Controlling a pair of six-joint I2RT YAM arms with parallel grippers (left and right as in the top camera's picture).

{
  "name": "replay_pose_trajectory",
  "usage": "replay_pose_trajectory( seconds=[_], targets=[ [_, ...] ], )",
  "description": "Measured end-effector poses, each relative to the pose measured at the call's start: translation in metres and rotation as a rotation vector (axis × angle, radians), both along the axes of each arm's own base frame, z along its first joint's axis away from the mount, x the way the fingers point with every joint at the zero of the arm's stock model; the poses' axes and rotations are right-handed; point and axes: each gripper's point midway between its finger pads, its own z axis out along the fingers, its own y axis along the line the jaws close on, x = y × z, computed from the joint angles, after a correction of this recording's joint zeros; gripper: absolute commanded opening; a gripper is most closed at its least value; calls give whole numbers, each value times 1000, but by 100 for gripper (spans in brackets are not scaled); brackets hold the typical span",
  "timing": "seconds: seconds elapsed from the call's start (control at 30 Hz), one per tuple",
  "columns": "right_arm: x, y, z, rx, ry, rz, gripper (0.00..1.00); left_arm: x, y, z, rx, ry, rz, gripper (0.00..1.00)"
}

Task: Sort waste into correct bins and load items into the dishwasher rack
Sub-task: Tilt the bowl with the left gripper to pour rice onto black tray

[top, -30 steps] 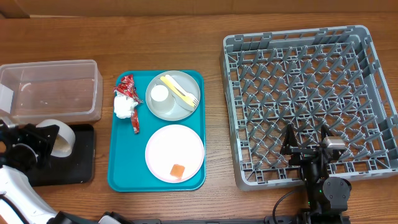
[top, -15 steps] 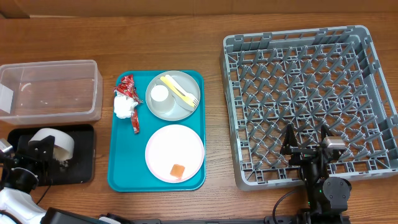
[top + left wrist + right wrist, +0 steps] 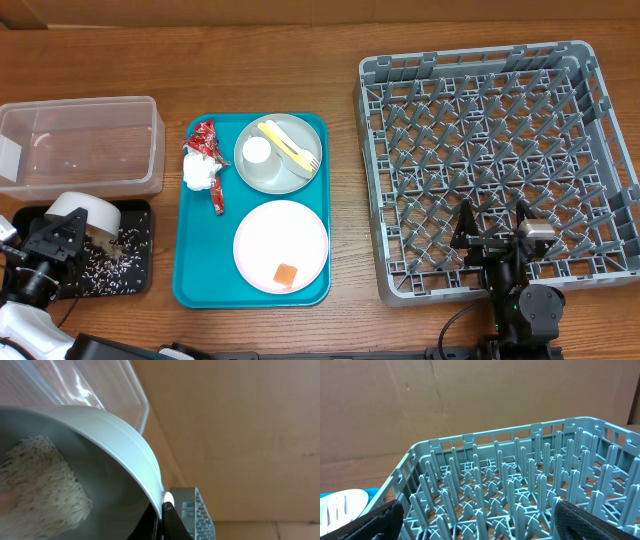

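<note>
Next, my left gripper sets the white bowl free on the teal tray point(image 3: 203, 246) between the white plate and the black tray.
My left gripper point(image 3: 62, 238) is shut on the rim of the white bowl point(image 3: 88, 215), tipped over the black tray point(image 3: 135, 278). Loose rice grains point(image 3: 105, 262) lie scattered in the tray; more rice point(image 3: 40, 485) clings inside the bowl point(image 3: 120, 450). The clear tub point(image 3: 80, 145) stands behind the tray. On the teal tray point(image 3: 195, 260) lie the red wrapper point(image 3: 207, 140), the white napkin point(image 3: 198, 172), the grey plate point(image 3: 278, 153) with the cup point(image 3: 257, 150) and yellow fork and spoon point(image 3: 290, 145), and the white plate point(image 3: 281, 246) with the orange cube point(image 3: 286, 275). My right gripper point(image 3: 492, 240) is open over the dishwasher rack point(image 3: 500, 160) near its front edge.
The rack point(image 3: 520, 490) fills the right wrist view, its upright pegs between my open fingers. A cardboard wall stands behind the table. The clear tub's wall point(image 3: 90, 385) shows above the bowl in the left wrist view.
The left gripper has tipped the bowl over the black tray and rice has spilled into the tray, which held none before. The right arm has not moved.
</note>
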Motion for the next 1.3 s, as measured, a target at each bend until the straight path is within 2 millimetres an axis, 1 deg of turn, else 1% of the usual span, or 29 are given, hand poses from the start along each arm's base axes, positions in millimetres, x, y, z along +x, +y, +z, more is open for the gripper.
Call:
replay_pose_trajectory(
  seconds=[0.33, 0.53, 0.73, 0.9, 1.13, 1.3],
  targets=[
    [0, 0, 0, 0, 0, 0, 100, 1, -6, 10, -18, -59, -30, 4],
    [0, 0, 0, 0, 0, 0, 100, 1, -6, 12, -14, -70, -36, 4],
    [0, 0, 0, 0, 0, 0, 100, -3, -2, 14, -7, -86, -22, 4],
    [0, 0, 0, 0, 0, 0, 100, -6, 0, 20, -9, -141, -31, 4],
    [0, 0, 0, 0, 0, 0, 100, -5, 3, 14, -56, -182, -46, 4],
    [0, 0, 0, 0, 0, 0, 100, -5, 3, 15, -59, -201, -54, 4]
  ],
)
